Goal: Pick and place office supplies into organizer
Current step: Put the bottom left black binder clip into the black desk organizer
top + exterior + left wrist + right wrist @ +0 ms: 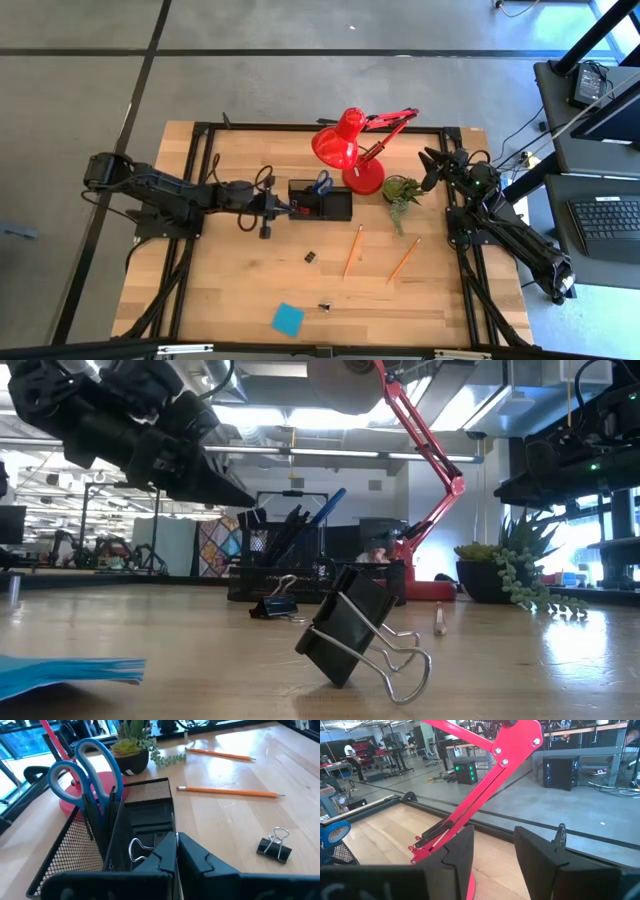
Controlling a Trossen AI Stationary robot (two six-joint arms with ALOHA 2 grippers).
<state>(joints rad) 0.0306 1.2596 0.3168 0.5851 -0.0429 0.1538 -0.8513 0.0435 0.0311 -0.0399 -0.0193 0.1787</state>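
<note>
The black clip is to go in the organizer's low compartment, at the end (301,211) (156,869) farthest from the plant. I need to let go of it there with my left gripper.
The black mesh organizer (322,203) (150,790) stands mid-table. Blue-handled scissors (85,765) and dark pens (95,812) stand upright in its tall compartment. My left gripper (290,208) (176,850) hovers over the organizer's left end, shut on a black clip. Two orange pencils (353,250) (404,259), two more black clips (310,257) (325,305) and the blue sticky-note pad (287,319) lie flat on the wood. My right gripper (430,165) (494,845) waits open beside the lamp, holding nothing. My left gripper has its fingers closed together over the organizer's low compartment. The clip's silver wire handle (137,850) sticks out beside one finger (160,862). The fingers hide the place of contact. They slant down from the table's left, and the clip is clear of the table.
A red desk lamp (350,150) rises just behind the organizer, its arm slanting toward the right. A small potted plant (402,190) sits right of the lamp's base. Bare wood lies near the table's left edge and between the pad and the pencils.
</note>
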